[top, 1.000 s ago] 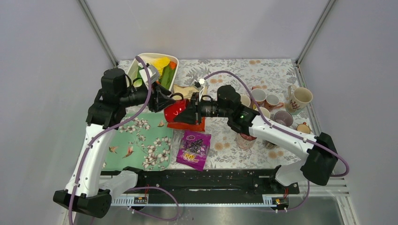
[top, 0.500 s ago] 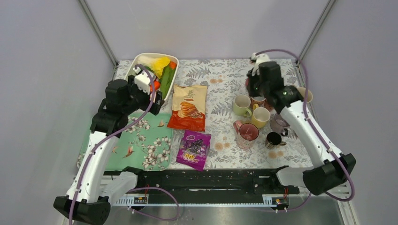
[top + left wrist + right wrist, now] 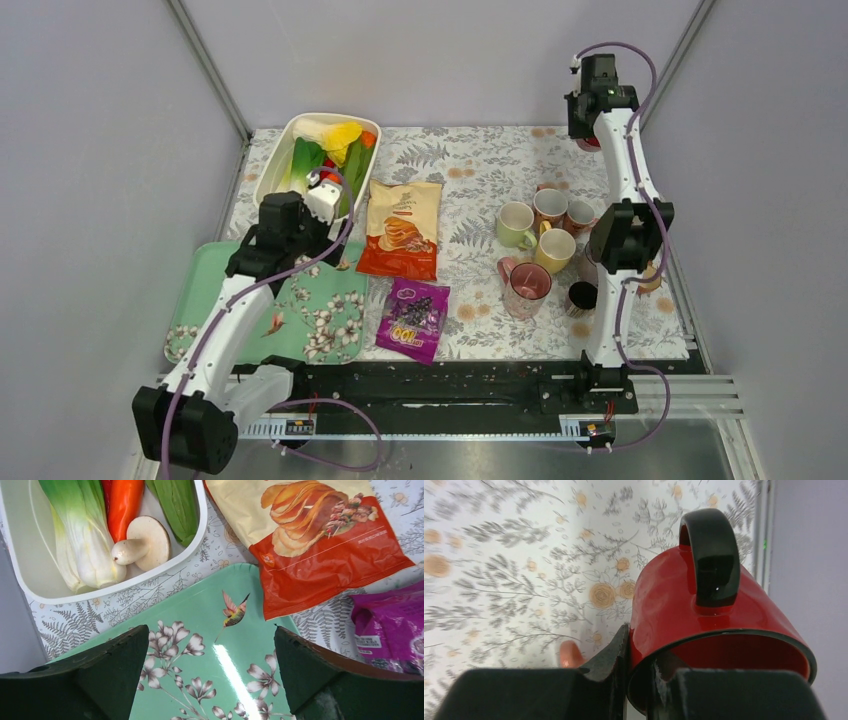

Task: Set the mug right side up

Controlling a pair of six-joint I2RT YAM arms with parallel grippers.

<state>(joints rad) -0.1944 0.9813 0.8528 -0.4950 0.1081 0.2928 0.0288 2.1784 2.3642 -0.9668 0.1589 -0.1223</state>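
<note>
I will set the red mug on the floral tabletop [image 3: 588, 183] just behind the mug cluster with my right gripper.
The red mug [image 3: 684, 610] with a black handle [image 3: 711, 555] is held in my right gripper [image 3: 641, 665], which is shut on its rim, one finger outside the wall and one inside. The handle faces up and the open mouth faces the camera. In the top view the right gripper [image 3: 592, 128] is stretched out high over the table's far right corner, and only a sliver of the red mug [image 3: 590, 146] shows under it. My left gripper [image 3: 210, 675] is open and empty above the far right corner of the green floral tray [image 3: 200, 615].
A white bin of vegetables [image 3: 270, 165] stands at the back left. A chips bag [image 3: 403, 228] and a purple snack bag [image 3: 413, 318] lie mid-table. Several mugs [image 3: 545, 235] cluster at the right, beside the right arm's elbow [image 3: 622, 235].
The right arm has carried the red mug from mid-table over the chips bag out to the far right corner. The left gripper has let go and drawn back over the tray.
</note>
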